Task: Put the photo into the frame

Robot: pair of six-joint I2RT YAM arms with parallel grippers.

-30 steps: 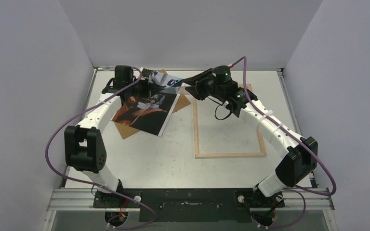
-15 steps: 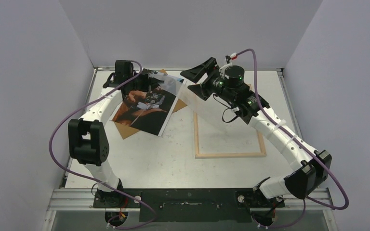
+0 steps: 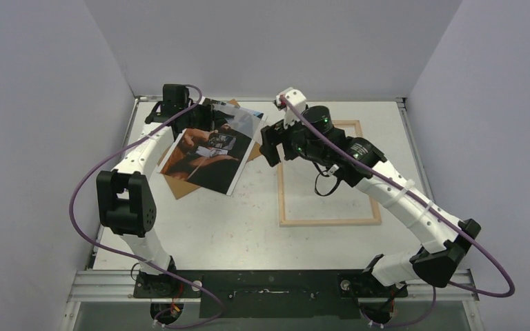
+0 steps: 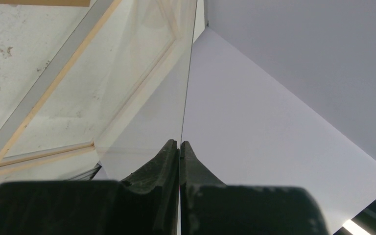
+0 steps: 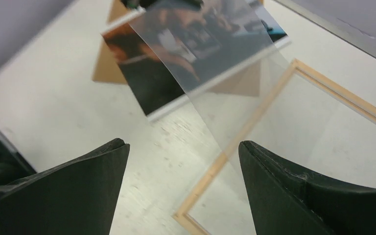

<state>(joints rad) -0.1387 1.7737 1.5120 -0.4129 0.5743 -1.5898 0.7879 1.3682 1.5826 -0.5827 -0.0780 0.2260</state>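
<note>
The robot's right gripper needs to next grip the clear pane by the near edge of its loose end [image 3: 256, 138] [image 5: 219, 143], away from the left gripper.
The photo [image 3: 207, 155] lies flat at the back left, on a brown hardboard sheet [image 3: 178, 186]. The frame's [image 3: 328, 222] pale wood rim rests on the table to the right. My left gripper [image 3: 203, 124] is shut on a thin clear pane [image 3: 248, 124], which it holds tilted above the photo's far end. In the left wrist view the gripper [image 4: 180, 143] pinches the pane [image 4: 142, 98] edge-on. My right gripper [image 3: 269, 146] hovers open by the frame's far left corner. In its wrist view the gripper [image 5: 183, 147] holds nothing, with the pane [image 5: 210, 44], photo [image 5: 152, 83] and frame [image 5: 225, 156] ahead.
Grey walls close in the table on the left, back and right. The hardboard [image 5: 105, 68] sticks out from under the photo. Both arms' purple cables loop over the table sides.
My right gripper has opened wide, let go of the pane's edge, and swung up then down beside the frame's left corner. The left gripper kept its hold on the pane.
</note>
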